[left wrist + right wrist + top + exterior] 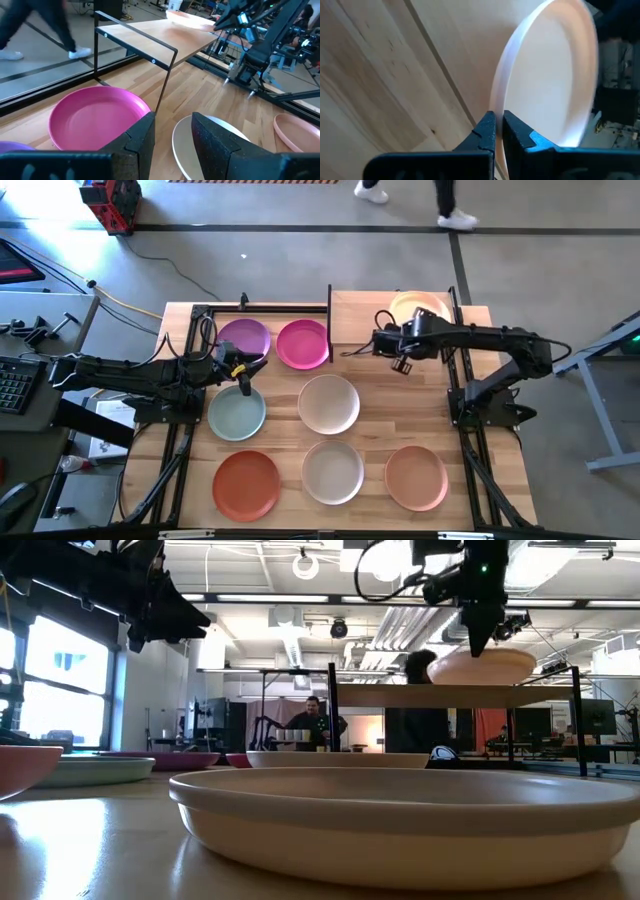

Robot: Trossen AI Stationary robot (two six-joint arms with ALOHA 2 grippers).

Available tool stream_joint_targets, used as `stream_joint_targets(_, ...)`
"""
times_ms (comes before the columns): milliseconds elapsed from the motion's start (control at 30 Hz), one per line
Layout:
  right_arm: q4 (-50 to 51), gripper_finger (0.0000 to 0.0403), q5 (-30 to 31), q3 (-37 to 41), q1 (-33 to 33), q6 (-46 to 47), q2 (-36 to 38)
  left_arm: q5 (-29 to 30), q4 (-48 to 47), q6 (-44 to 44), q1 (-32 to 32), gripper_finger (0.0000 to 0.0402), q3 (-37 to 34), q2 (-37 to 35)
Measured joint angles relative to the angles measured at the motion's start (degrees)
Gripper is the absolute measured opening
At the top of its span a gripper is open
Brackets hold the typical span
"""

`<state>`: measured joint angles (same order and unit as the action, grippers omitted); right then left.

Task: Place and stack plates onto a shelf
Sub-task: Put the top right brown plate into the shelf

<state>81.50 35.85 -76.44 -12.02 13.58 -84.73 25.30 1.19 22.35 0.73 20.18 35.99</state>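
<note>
I need to use my right gripper to set the peach plate down flat on the shelf board's end (428,316) that is closest to the base of the black right arm. The peach plate is still held in my right gripper and doesn't lie flat on the shelf yet.
My right gripper holds a peach plate (422,307) over the shelf (360,315), a light-wood board on a thin black frame. My right gripper (478,648) hangs over that plate's near rim, its fingers all but closed. Seven other plates lie flat on the tabletop: purple (245,338), magenta (303,343), pale mint (237,415), cream (328,403), off-white (332,471), orange-red (246,483) and a second peach (415,477) one. My left gripper (243,375) hovers open and empty between the purple and mint plates; its wrist view shows the magenta plate (95,120) ahead. My right gripper (498,115) comes from above, pointing down, at the peach plate's rim (496,102) on the side toward the table's near edge. The rim runs into the narrow gap between the two fingers, pinched at their free ends. The plate is held just above the shelf board (395,60).
The shelf's black frame posts (162,82) stand close to the magenta plate. The left half of the shelf board (165,35) is bare. The right arm's base (490,405) stands at the table's right edge. A person walks on the floor beyond the far edge (445,205).
</note>
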Motion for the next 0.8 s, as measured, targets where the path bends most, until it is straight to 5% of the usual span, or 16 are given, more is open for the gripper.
stream_joint_targets(800,-6.09,0.0,-13.83,1.61,-11.56,-6.07,0.0,-0.02,-0.04,-0.03,0.0,0.0117,0.0,0.0)
